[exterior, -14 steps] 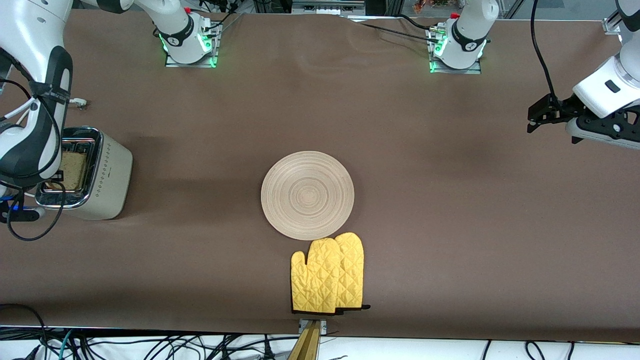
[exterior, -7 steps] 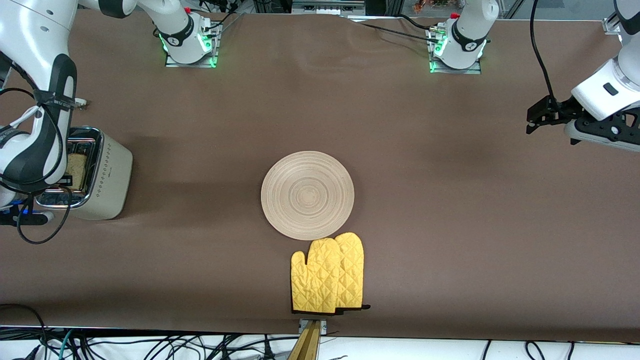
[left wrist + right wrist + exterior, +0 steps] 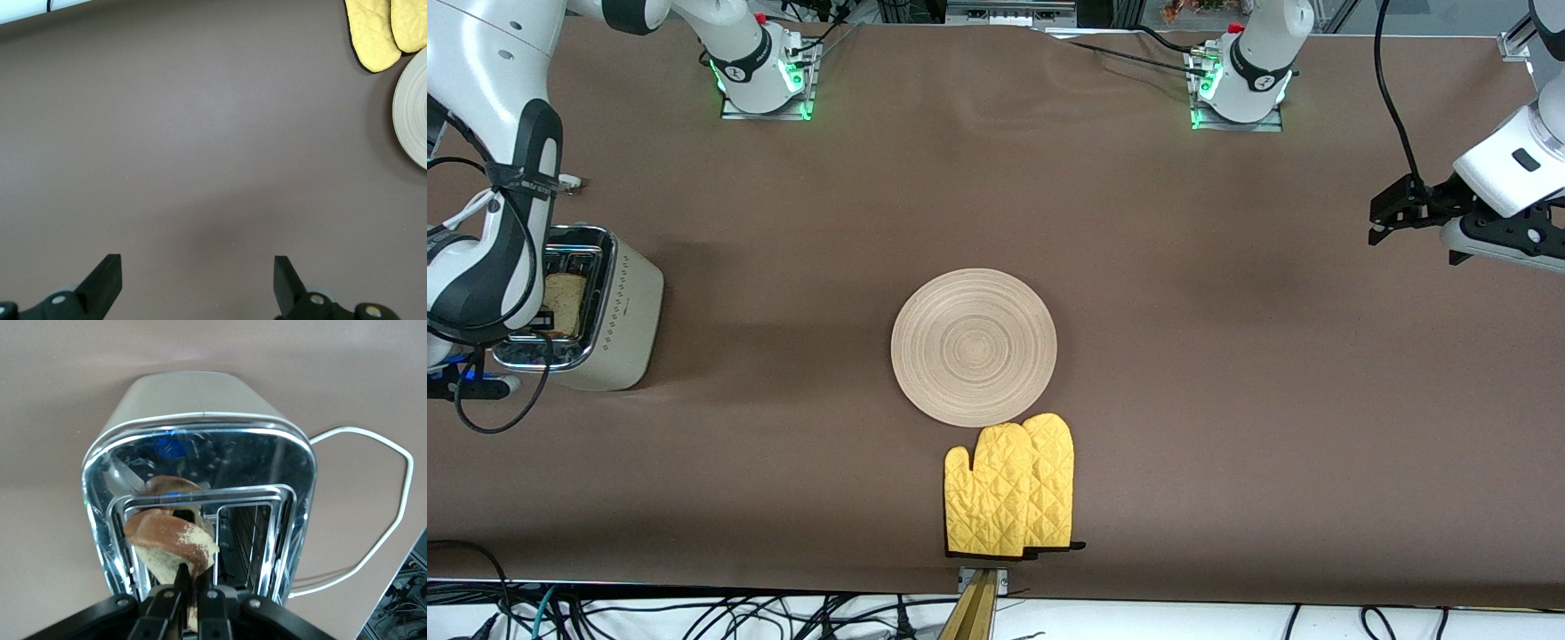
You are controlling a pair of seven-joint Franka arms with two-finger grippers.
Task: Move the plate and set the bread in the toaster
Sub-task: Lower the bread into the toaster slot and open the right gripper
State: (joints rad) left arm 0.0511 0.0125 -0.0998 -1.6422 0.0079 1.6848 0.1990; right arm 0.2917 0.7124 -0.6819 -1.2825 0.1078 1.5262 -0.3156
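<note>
Next, I let go of the bread with my right gripper in the toaster slot nearer the round beige plate [image 3: 556,294] [image 3: 175,548]. The bread now hangs tilted at a slot's mouth.
The cream-white toaster [image 3: 627,320] stands at the right arm's end of the table and fills the right wrist view [image 3: 200,407]. My right gripper [image 3: 193,583] is over its chrome top, shut on the bread [image 3: 177,543]. The speckled slice hangs tilted at the mouth of one slot and shows there in the front view [image 3: 565,302]. The round beige plate [image 3: 974,347] lies at the table's middle, and its rim shows in the left wrist view [image 3: 413,113]. My left gripper [image 3: 1376,222] waits open and empty over bare table at the left arm's end [image 3: 195,263].
Two yellow quilted oven mitts [image 3: 1009,489] lie touching the plate's edge, nearer to the front camera, and show in the left wrist view [image 3: 383,30]. The toaster's white cord [image 3: 373,520] loops on the table beside it. The brown cloth covers the whole table.
My right arm has shifted a little over the toaster with the bread in its grip. My left gripper has drifted slightly toward its end of the table. The plate and mitts have not moved.
</note>
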